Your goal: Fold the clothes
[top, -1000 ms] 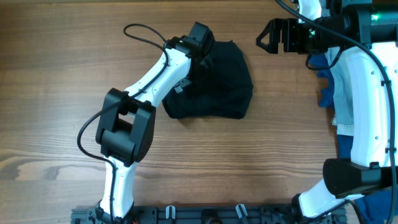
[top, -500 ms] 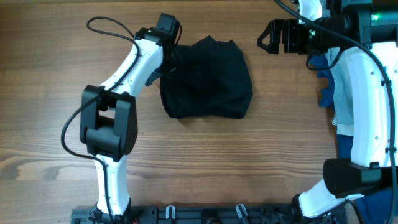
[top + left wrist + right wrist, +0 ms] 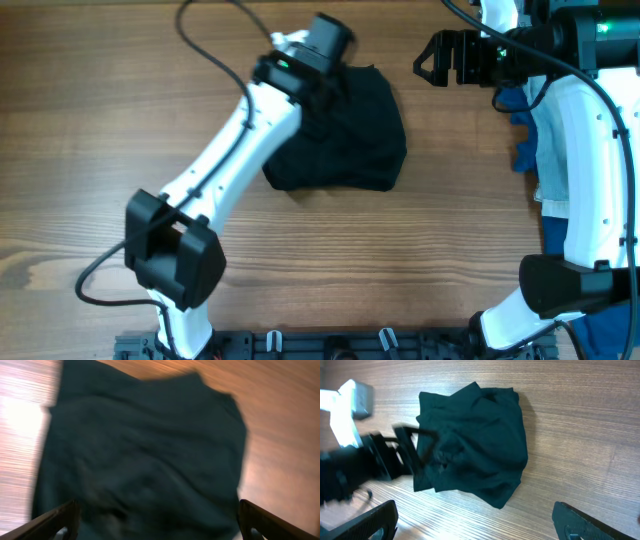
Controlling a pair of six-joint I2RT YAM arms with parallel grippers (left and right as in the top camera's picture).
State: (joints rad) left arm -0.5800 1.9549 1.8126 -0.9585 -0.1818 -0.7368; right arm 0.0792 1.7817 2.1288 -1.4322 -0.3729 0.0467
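The robot's left gripper should next move to the black garment's edge [image 3: 394, 108] on the side toward the right gripper and close there.
The clothes [image 3: 350, 135] are one black garment lying bunched in a rough square on the wooden table, also seen as the clothes [image 3: 475, 445] and the clothes [image 3: 145, 455]. My left gripper [image 3: 325, 90] hovers open over their upper left part. The left wrist view is blurred, and the left gripper [image 3: 160, 525] has its fingers [image 3: 55, 520] wide apart with only fabric below them. My right gripper [image 3: 432, 58] is open, raised to the right of the garment's top edge. In its own view the right gripper [image 3: 480, 525] holds nothing and the garment is in sight below.
A royal blue cloth [image 3: 518, 108] and a light blue denim garment [image 3: 548, 175] lie at the right edge under the right arm. A black rail [image 3: 330, 345] runs along the table's front edge. The left arm stretches diagonally from the front left to the garment.
The left arm swung left off the garment, then back right over its upper left part. The right arm and the garment have not visibly moved.
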